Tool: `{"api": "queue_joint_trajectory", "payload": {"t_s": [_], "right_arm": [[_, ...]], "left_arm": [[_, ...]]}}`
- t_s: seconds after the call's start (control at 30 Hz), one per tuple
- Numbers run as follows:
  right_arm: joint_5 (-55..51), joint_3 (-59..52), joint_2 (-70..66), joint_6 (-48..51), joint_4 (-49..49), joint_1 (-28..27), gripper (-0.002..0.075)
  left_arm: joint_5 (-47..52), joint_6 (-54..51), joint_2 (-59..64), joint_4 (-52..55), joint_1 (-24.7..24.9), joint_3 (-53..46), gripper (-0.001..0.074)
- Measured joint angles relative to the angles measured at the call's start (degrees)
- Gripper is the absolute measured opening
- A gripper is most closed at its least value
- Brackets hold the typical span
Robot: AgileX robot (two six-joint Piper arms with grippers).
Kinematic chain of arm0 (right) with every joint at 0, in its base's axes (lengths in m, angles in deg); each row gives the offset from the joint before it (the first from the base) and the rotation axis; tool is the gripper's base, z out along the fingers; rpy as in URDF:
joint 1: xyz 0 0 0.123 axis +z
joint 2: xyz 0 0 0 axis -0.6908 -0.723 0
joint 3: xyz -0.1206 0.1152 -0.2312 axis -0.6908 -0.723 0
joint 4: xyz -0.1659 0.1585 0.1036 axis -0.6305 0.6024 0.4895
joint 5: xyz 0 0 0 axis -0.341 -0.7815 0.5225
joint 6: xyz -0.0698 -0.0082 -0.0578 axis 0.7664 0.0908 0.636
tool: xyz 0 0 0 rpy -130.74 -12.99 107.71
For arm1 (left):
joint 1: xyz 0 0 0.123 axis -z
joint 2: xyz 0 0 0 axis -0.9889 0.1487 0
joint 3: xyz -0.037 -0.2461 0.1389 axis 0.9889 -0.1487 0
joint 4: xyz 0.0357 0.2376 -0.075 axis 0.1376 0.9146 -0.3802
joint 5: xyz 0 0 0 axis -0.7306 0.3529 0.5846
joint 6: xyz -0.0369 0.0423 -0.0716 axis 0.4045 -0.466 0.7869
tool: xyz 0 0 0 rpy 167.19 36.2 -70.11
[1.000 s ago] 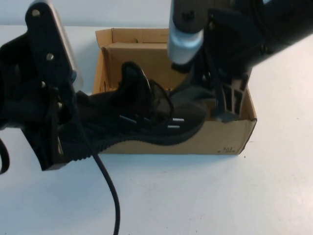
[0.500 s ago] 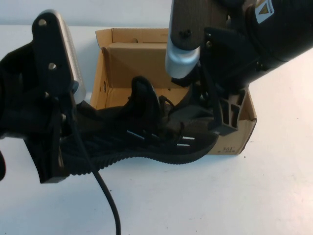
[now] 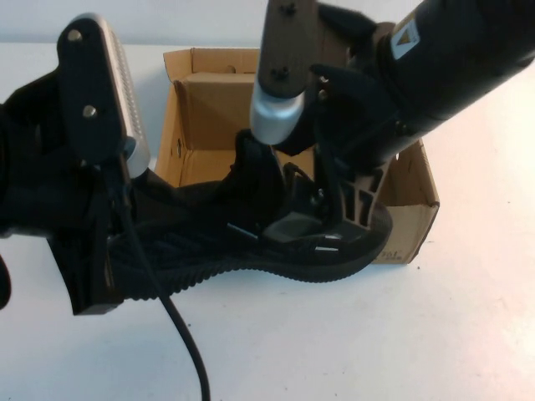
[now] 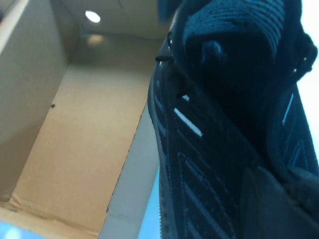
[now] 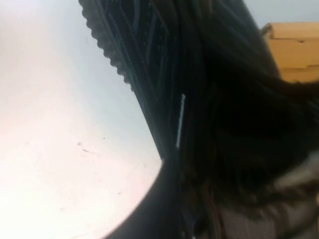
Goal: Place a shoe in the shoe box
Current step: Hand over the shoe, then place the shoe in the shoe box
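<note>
My right gripper should take the shoe's side (image 3: 308,249) by the laces and carry it into the box, since my left gripper holds the shoe by its heel outside the box.
The black shoe (image 3: 251,242) with white dashes hangs tilted over the near wall of the brown shoe box (image 3: 209,92). Its heel points left, outside the box, and its toe lies over the front right corner. My left gripper (image 3: 113,251) is shut on the heel end. My right gripper (image 3: 326,219) is open at the toe and lace part. The left wrist view shows the shoe's side (image 4: 209,124) close up beside the box's bare floor (image 4: 75,149). The right wrist view shows the ridged sole and side (image 5: 164,74) above the white table, with a box corner (image 5: 294,45) behind.
The box's flap lid (image 3: 221,60) stands open at the far side. A black cable (image 3: 188,334) hangs from the left arm across the white table (image 3: 376,334) in front of the box. Both arms crowd the space above the box.
The shoe has shifted toward the near side, so its toe now overhangs the box's front wall. The right arm has moved left and nearer with it. The left arm has barely moved.
</note>
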Motion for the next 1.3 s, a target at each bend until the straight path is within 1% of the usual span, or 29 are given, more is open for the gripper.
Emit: {"api": "queue_joint_trajectory", "payload": {"t_s": [0.23, 0.27, 0.33, 0.37, 0.43, 0.47, 0.5, 0.53, 0.57, 0.63, 0.67, 0.7, 0.73, 0.77, 0.83, 0.9, 0.93, 1.0, 1.03, 1.17, 1.3], "right_arm": [[0.11, 0.0, -3.22, 0.0, 0.62, 0.0, 0.0659], [0.11, 0.0, -3.49, 0.0, 0.62, 0.0, 0.065], [0.11, 0.0, -3.59, 0.0, 0.74, 0.0, 0.0599], [0.11, 0.0, -3.71, 0.0, 0.83, 0.0, 0.0544], [0.11, 0.0, -3.71, 0.0, 0.83, 0.0, 0.0388], [0.11, 0.0, -3.81, 0.0, 0.83, 0.0, 0.0277], [0.21, 0.0, -3.81, 0.0, 0.83, 0.0, 0.0183], [0.21, 0.0, -3.81, 0.0, 0.83, 0.0, 0.0127], [0.21, 0.0, -3.81, 0.0, 0.83, 0.0, 0.0091], [0.21, 0.0, -3.81, 0.0, 0.83, 0.0, 0.0054], [0.21, 0.0, -3.81, 0.0, 0.83, 0.0, 0.0045], [0.21, 0.0, -3.92, 0.0, 0.83, 0.0, 0.0044], [0.21, 0.0, -3.92, 0.0, 0.83, 0.0, 0.0044], [0.21, 0.0, -4.04, 0.0, 0.83, 0.0, 0.0044], [0.0, -0.09, -4.14, 0.0, 0.49, 0.0, 0.0043], [0.0, -0.09, -4.14, 0.0, 0.11, 0.0, 0.0043], [0.0, -0.09, -4.14, 0.0, -0.02, 0.0, 0.0043], [0.0, -0.09, -4.14, 0.0, -0.26, 0.0, 0.0043], [0.0, -0.09, -4.14, 0.0, -0.48, 0.0, 0.0043], [0.0, -0.09, -4.14, -2.21, -4.3, 0.0, 0.0042], [0.0, -0.09, -4.14, -3.67, -8.47, -0.25, 0.0036]], "left_arm": [[0.0, -1.41, 0.0, -1.88, 0.0, 0.0, 0.0033], [0.0, -1.45, 0.0, -1.88, 0.0, 0.0, 0.0033], [0.0, -1.68, 0.0, -1.77, 0.0, 0.0, 0.0033], [0.0, -1.68, 0.0, -1.77, 0.0, 0.0, 0.0033], [0.0, -1.68, 0.0, -1.77, 0.0, 0.0, 0.0033], [0.0, -1.68, 0.0, -1.77, 0.0, 0.0, 0.0033], [0.0, -1.68, 0.0, -1.69, 0.0, 0.0, 0.0032], [0.0, -1.68, 0.0, -1.84, 0.0, 0.0, 0.0032], [0.0, -1.68, 0.0, -1.95, 0.0, 0.0, 0.0032], [-0.11, -1.12, 0.0, -2.2, 0.0, 0.0, 0.0043], [-0.38, -0.43, 0.0, -2.48, 0.0, 0.0, 0.0061], [-0.84, 0.61, 0.0, -3.1, 0.0, 0.0, 0.0101], [-1.54, 1.94, 0.0, -3.71, 0.0, 0.0, 0.0162], [-2.11, 3.46, -0.09, -4.03, 0.0, 0.11, 0.0242], [-3.79, 7.26, -0.23, -4.68, 0.0, 0.36, 0.0432], [-5.7, 10.88, -0.28, -4.68, 0.0, 0.38, 0.0571], [-6.48, 12.47, -0.38, -4.57, 0.0, 0.47, 0.0614], [-7.97, 15.31, -0.52, -3.63, 0.0, 0.47, 0.0657], [-9.05, 16.93, -0.52, -3.03, 0.0, 0.47, 0.0666], [-14.27, 26.32, -0.69, 2.04, 0.0, 0.47, 0.0669], [-17.66, 38.79, -1.97, 12.88, 0.0, 0.47, 0.0669]]}}
